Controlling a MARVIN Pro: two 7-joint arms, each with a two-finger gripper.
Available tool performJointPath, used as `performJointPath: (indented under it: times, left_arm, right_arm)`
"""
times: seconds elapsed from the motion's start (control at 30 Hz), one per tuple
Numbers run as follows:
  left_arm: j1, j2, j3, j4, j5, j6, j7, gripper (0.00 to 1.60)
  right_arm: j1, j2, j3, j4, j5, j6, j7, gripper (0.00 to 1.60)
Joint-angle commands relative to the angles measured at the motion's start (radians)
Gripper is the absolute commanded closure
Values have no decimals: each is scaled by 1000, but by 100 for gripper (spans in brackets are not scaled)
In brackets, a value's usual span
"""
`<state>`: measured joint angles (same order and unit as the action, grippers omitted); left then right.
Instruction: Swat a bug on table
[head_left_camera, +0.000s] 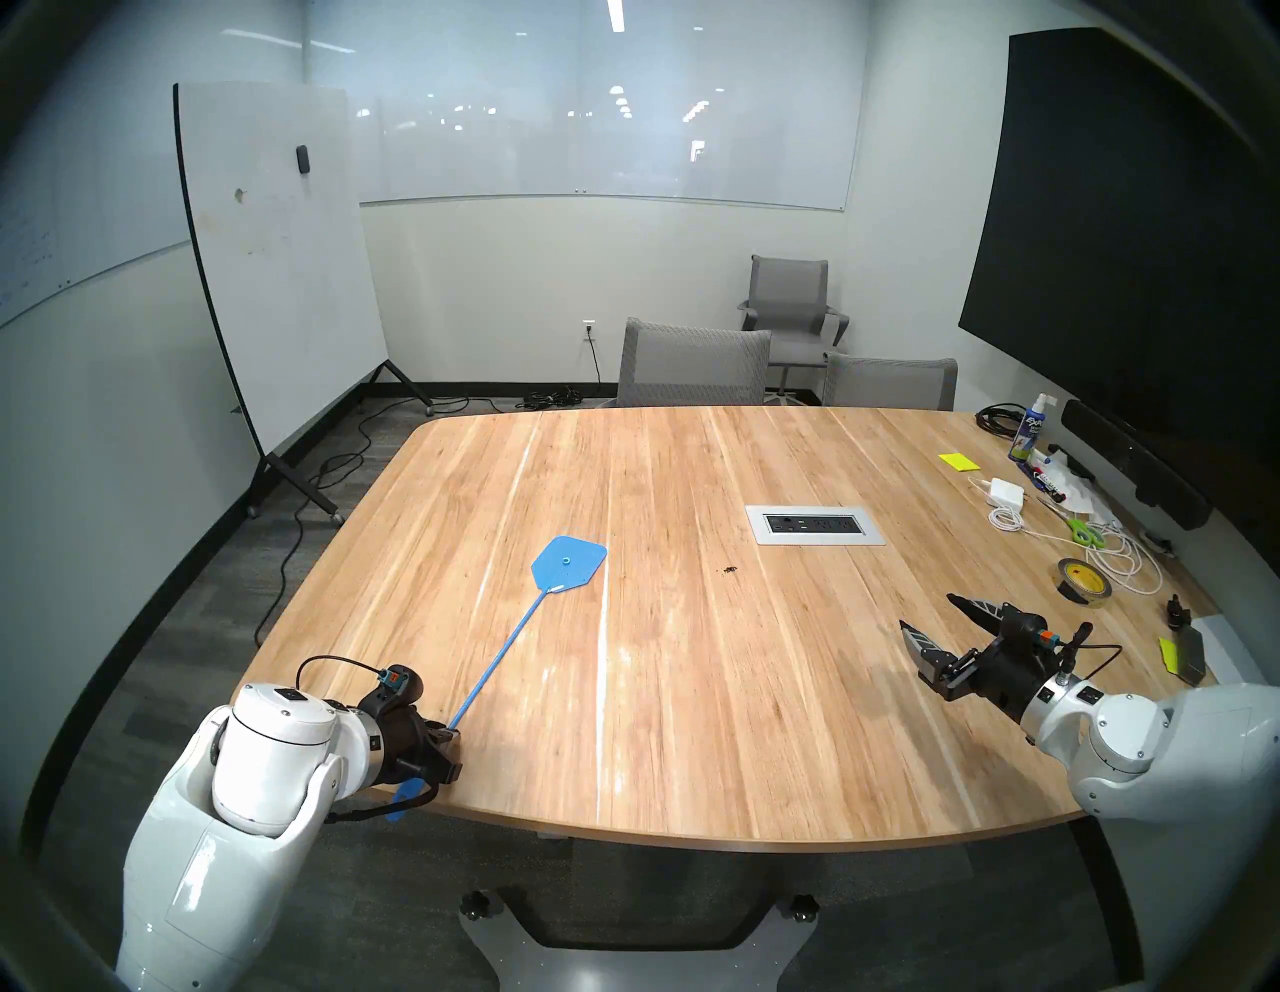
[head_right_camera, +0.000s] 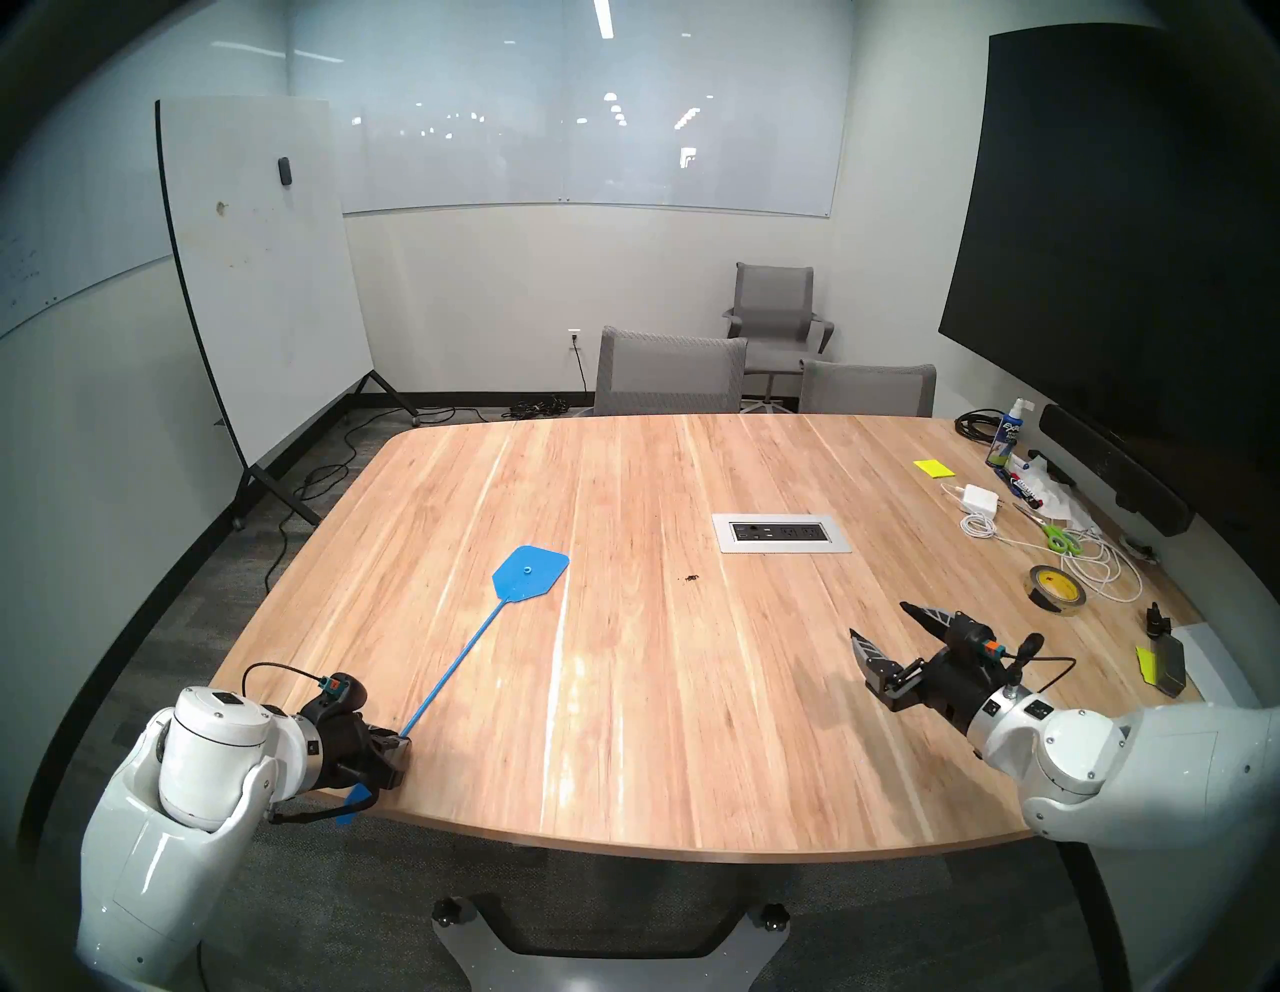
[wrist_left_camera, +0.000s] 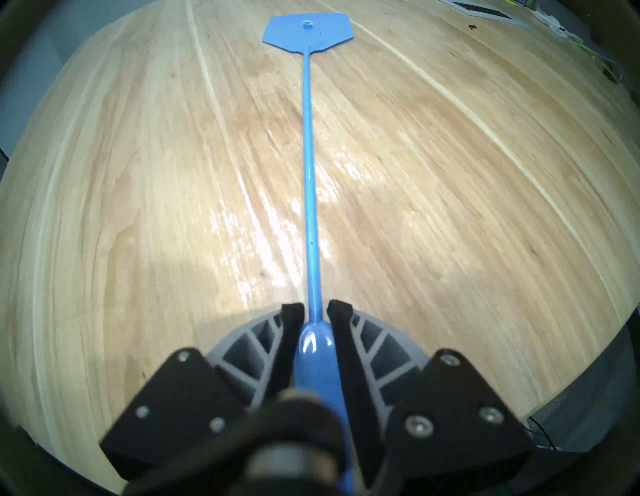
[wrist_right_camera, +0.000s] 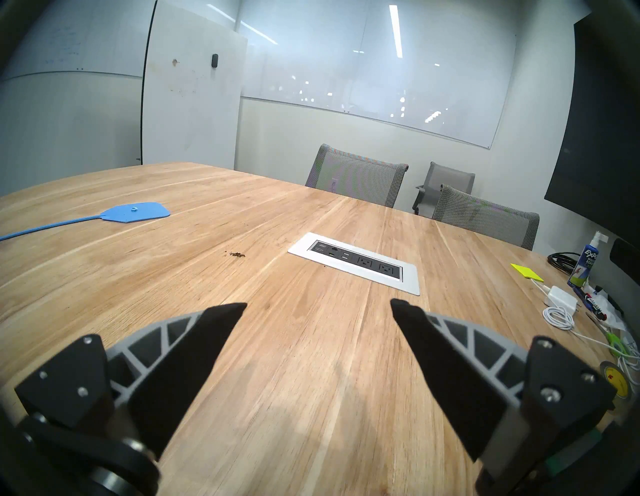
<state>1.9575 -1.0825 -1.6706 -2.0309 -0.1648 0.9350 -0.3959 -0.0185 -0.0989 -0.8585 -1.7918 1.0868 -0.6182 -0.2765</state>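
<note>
My left gripper has the blue fly swatter to put down. It will lay the swatter across the table's near edge (head_left_camera: 456, 704) (wrist_left_camera: 277, 266), with its handle sticking out.
A blue fly swatter (head_left_camera: 509, 641) (head_right_camera: 471, 644) lies along the light wood table (head_left_camera: 692, 693) with its flat head (head_left_camera: 569, 562) (wrist_left_camera: 309, 34) (wrist_right_camera: 133, 212) resting on the wood. At the near left edge my left gripper (head_left_camera: 450, 738) (wrist_left_camera: 314, 306) is shut on the swatter's handle (wrist_left_camera: 317, 356). The bug (head_left_camera: 729, 570) (head_right_camera: 690, 576) (wrist_right_camera: 237, 255) (wrist_left_camera: 471, 26) is a small dark cluster of crumbs to the right of the swatter head, near the outlet panel (head_left_camera: 815, 524). My right gripper (head_left_camera: 931, 613) (wrist_right_camera: 318, 304) hovers open over the table's right side, holding nothing.
Clutter sits along the table's right edge: a tape roll (head_left_camera: 1084, 582), green scissors (head_left_camera: 1084, 532), white charger and cables (head_left_camera: 1004, 495), a spray bottle (head_left_camera: 1026, 429), yellow sticky notes (head_left_camera: 958, 461). Grey chairs (head_left_camera: 692, 364) stand at the far side. A rolling whiteboard (head_left_camera: 277, 242) stands left.
</note>
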Motion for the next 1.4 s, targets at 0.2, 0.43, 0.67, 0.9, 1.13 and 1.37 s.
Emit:
performJointPath:
  times: [0.2, 0.43, 0.67, 0.9, 1.13, 1.37]
  left_arm:
    - [111, -2, -37, -19, -3, -6, -4, 94]
    - [146, -2, -53, -32, -6, -15, -10, 94]
    - [171, -4, -74, -39, -5, -19, -16, 95]
    - [206, -7, -99, -48, -2, -26, -28, 95]
    - [239, -10, -128, -62, -1, -33, -44, 95]
    - [264, -16, -149, -80, -1, -35, -59, 94]
  right_arm:
    - [9, -1, 7, 2, -1, -2, 0, 0]
    - [9, -1, 7, 2, -1, -2, 0, 0]
    - [8, -1, 7, 2, -1, -2, 0, 0]
    - [8, -1, 8, 2, -1, -2, 0, 0]
    - [8, -1, 8, 2, -1, -2, 0, 0]
    - [8, -1, 8, 2, -1, -2, 0, 0]
